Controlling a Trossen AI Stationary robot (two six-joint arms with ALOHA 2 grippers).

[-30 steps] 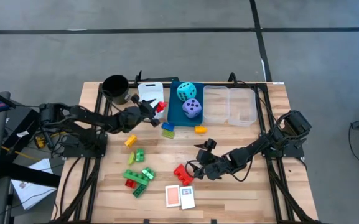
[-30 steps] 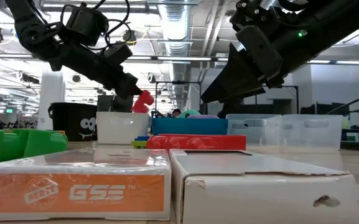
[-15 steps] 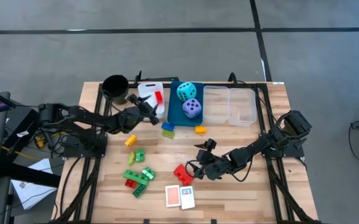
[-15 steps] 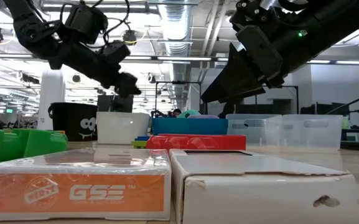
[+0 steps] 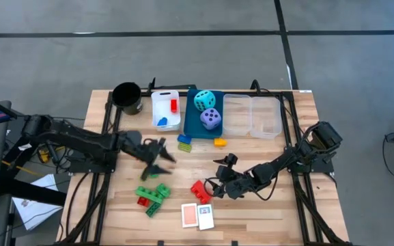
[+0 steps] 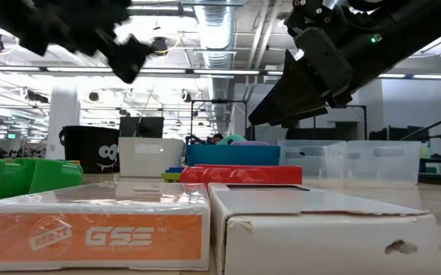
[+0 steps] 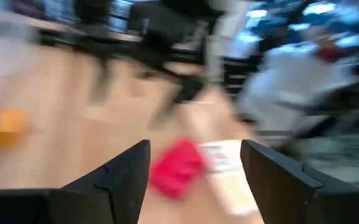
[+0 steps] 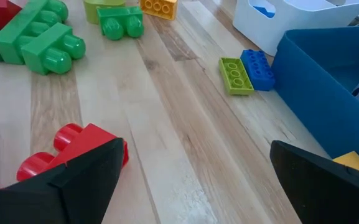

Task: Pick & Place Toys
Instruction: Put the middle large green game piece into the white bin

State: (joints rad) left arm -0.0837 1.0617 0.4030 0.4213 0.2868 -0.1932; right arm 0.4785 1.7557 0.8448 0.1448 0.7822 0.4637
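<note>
The robot's left gripper will close on the long sides of the green brick [image 5: 163,190] nearest the right gripper, in the front cluster of green and red bricks.
My left gripper [image 5: 160,158] [image 7: 195,155] hovers open over the table's left middle, above a green brick [image 5: 153,171], with nothing between its fingers. My right gripper [image 5: 217,175] [image 8: 195,162] stands open and low near the table's middle. A red brick [image 8: 73,144] [image 5: 199,189] lies flat on the wood just beyond one of its fingertips. The white bin [image 5: 157,109] holds a red brick [image 5: 173,106] and a blue brick [image 5: 161,121]. The cyan die [image 5: 205,100] and the purple die [image 5: 211,119] sit in the blue bin [image 5: 191,121].
Green and red bricks [image 5: 153,197] and two boxed packs of cards [image 5: 197,216] lie near the front edge. A green-and-blue pair [image 5: 184,142] and an orange brick [image 5: 220,142] lie before the bins. Clear bins [image 5: 252,115] stand at the far right, a black cup [image 5: 127,98] at the far left.
My left gripper has let go of a red brick, which now lies in the white bin. It has then swung back from the bin toward the table's near edge, turning as it went, and now hangs over the green brick.
</note>
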